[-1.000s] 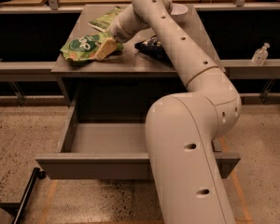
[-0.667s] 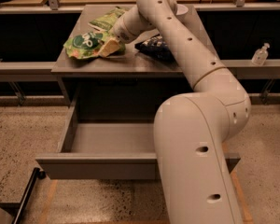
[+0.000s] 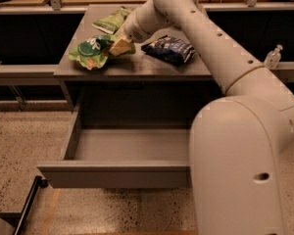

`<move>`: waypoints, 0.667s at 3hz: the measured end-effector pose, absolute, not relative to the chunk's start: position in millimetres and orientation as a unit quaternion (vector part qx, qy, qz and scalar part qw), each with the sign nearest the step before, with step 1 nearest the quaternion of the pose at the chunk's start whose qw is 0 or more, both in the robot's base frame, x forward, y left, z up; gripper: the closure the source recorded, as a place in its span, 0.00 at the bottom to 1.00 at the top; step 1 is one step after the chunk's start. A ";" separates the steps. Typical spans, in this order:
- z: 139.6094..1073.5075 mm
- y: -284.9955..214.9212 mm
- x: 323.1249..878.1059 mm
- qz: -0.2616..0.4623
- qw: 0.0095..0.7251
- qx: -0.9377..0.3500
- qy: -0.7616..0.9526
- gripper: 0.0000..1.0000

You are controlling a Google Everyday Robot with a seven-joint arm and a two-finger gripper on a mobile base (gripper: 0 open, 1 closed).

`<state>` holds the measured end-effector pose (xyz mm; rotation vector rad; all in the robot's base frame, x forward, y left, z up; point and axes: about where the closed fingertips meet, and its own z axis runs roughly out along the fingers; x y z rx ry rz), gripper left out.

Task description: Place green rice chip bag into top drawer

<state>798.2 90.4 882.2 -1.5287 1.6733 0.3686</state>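
Note:
Next, I release the green rice chip bag, still at the table's front, from my gripper on the bare bottom of the open top drawer (image 3: 124,132).
The green rice chip bag (image 3: 92,51) is being lifted by my gripper over the front left of the grey table (image 3: 152,68), bright green with a round logo. My gripper (image 3: 119,46) is at the bag's right end, its tan fingers closed on the bag's edge, and the bag looks bunched there. The top drawer (image 3: 118,174) stands pulled open below the table's front edge, and the part of its inside that shows is bare. My arm hides the drawer's right side.
A flatter olive-green bag (image 3: 111,19) lies at the table's back left. A dark blue bag (image 3: 169,49) lies right of the gripper. A small clear bottle (image 3: 273,57) stands on the ledge at far right. A black leg (image 3: 27,207) crosses the floor at lower left.
The gripper and the green bag have shifted slightly to the right on the table, and the bag looks more bunched. The drawer stays open.

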 end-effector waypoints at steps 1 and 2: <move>898.6 73.1 758.6 0.137 0.405 -0.627 0.652 1.00; 910.0 53.1 699.9 0.121 0.378 -0.662 0.636 1.00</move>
